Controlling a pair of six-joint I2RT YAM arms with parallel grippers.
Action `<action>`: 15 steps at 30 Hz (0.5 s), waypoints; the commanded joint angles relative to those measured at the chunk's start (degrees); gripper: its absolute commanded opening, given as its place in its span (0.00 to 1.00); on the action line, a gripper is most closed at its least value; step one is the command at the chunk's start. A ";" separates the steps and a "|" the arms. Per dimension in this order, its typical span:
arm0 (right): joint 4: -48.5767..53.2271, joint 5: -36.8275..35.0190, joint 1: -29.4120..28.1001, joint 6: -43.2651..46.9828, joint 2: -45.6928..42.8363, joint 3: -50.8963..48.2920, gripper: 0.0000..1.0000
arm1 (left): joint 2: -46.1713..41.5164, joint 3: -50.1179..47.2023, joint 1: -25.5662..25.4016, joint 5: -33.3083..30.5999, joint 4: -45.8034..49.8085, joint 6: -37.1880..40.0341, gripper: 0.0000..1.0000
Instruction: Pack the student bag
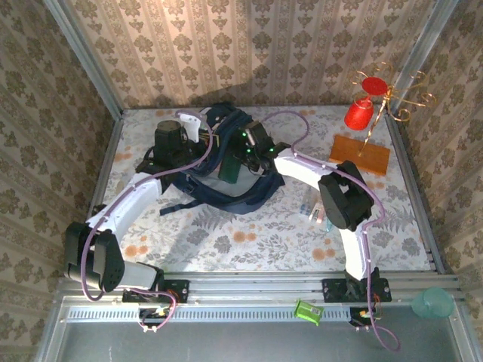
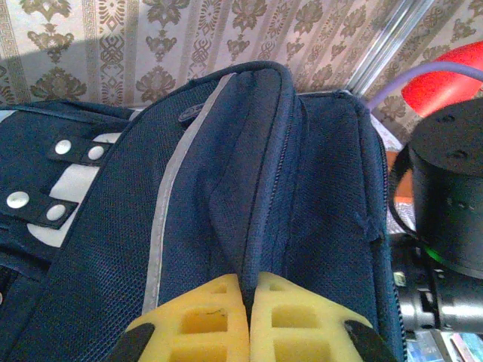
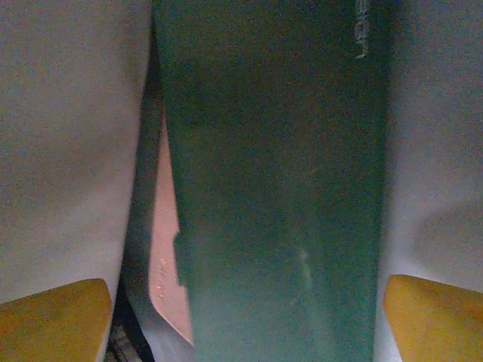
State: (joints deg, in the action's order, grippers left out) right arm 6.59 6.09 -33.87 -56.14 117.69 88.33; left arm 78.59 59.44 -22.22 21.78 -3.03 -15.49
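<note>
The fold of fabric over the bag's opening (image 1: 247,175), next to the dark green pencil case, will be let go by my left gripper.
The student bag (image 1: 219,188), dark navy with pale piping and white studded patches, lies in the middle of the table. In the left wrist view the bag (image 2: 106,249) is seen close up. My left gripper (image 2: 247,285) is shut on a fold of the bag's fabric beside the zip. In the top view the left gripper (image 1: 202,143) is at the bag's upper left. My right gripper (image 1: 241,156) points down into the bag's mouth. Its yellow fingertips (image 3: 53,320) stand wide apart, open, with a dark green pencil case (image 3: 279,188) between them. A pink flat item (image 3: 162,256) lies beside the pencil case.
An orange-brown board (image 1: 360,154) lies at the back right, with a red cup (image 1: 360,115) and a gold wire stand (image 1: 386,94) behind it. Small items (image 1: 313,211) lie under the right arm. A green clip (image 1: 307,311) and a teal cup (image 1: 432,302) are on the front rail.
</note>
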 commanded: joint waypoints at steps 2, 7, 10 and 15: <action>1.53 0.27 0.90 5.14 -5.34 -4.63 0.95 | -1.95 3.00 -0.71 0.58 -6.00 -2.20 0.00; 4.70 0.59 1.34 14.71 -16.43 -14.77 0.95 | -2.62 0.92 -2.12 -3.80 -5.72 -2.82 0.00; 7.70 -2.13 1.87 18.61 -23.71 -21.04 0.93 | -2.56 -0.40 -2.89 -5.83 -6.27 -3.09 0.00; 11.26 -13.26 2.84 18.64 -24.84 -25.22 0.90 | -2.49 -1.74 -5.65 -8.08 -5.98 -3.30 0.00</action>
State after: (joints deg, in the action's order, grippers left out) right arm 13.74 1.02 -31.79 -40.16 91.61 64.95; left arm 78.59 57.91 -25.85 15.38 -3.62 -17.17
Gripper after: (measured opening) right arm 0.908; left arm 0.051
